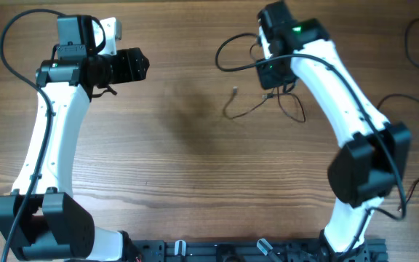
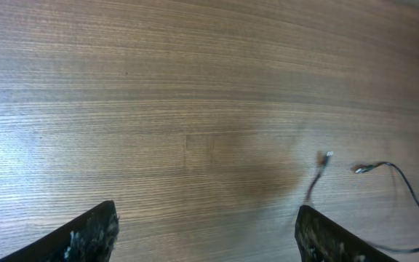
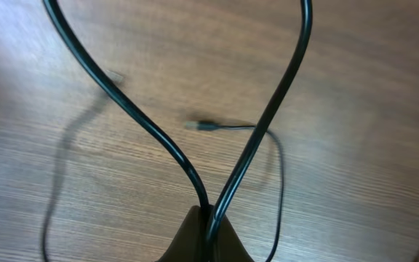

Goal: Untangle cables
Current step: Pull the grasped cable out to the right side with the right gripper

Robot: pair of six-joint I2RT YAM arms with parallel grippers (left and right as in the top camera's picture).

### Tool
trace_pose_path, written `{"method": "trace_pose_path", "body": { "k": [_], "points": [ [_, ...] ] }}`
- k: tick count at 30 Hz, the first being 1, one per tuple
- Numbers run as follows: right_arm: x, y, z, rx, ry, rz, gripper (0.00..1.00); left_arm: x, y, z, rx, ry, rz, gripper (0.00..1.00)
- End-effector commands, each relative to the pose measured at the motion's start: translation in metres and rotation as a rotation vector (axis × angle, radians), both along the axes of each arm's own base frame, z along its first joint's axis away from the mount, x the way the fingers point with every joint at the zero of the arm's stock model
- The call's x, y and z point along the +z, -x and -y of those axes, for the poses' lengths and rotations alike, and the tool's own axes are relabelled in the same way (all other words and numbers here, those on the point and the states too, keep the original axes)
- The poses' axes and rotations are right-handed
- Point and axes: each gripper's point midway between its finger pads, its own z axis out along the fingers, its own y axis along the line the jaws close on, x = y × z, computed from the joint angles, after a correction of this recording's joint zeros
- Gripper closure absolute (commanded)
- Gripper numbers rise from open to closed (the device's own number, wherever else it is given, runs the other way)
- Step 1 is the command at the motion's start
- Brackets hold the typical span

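Next, my right gripper releases the black cable on the wood between the loose cables at the side edge of the table.
My right gripper [image 3: 209, 218] is shut on a black cable [image 3: 133, 116], pinching two of its strands, which rise in a V above the table. In the overhead view this gripper [image 1: 273, 81] is at the back right, and the loop [image 1: 224, 62] of the arm's own wire hangs out to its left. The cable's own ends [image 1: 252, 109], with small plug tips, hang just below it. Two plug tips [image 3: 198, 125] show in the right wrist view. My left gripper [image 2: 209, 236] is open and empty over bare wood, left of two plug tips [image 2: 328, 155]. It is at the back left in the overhead view [image 1: 144, 65].
The table is brown wood [image 1: 180, 160]. More black cables [image 1: 417, 40] lie at the far right edge. The arm bases and a black rail [image 1: 217, 251] run along the front edge.
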Motion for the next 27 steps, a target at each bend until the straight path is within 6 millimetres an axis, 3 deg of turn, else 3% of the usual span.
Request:
{"method": "trace_pose_path", "body": {
  "k": [1,8,12,14,20,24,27],
  "points": [
    [0.05,-0.004,0.025,-0.083,0.035,0.142,0.96,0.006,0.007,0.004,-0.028,0.016,0.005,0.21],
    [0.123,0.006,0.068,-0.228,-0.006,0.33,0.96,0.003,0.011,0.006,-0.029,0.021,-0.016,0.17],
    [0.164,0.019,0.101,-0.302,-0.027,0.442,0.96,0.003,0.014,0.019,-0.063,0.019,-0.021,0.17],
    [0.189,0.032,0.128,-0.368,-0.03,0.508,0.96,0.004,0.014,0.033,-0.097,0.019,-0.009,0.16],
    [0.207,0.045,0.169,-0.46,0.015,0.562,0.96,0.006,0.015,0.054,-0.148,0.018,0.005,0.16],
    [0.217,0.054,0.199,-0.542,0.07,0.58,0.96,0.006,0.016,0.056,-0.152,0.016,0.005,0.16],
    [0.23,0.066,0.234,-0.641,0.094,0.604,0.96,0.006,0.016,0.056,-0.152,0.016,0.004,0.16]
  ]
}}
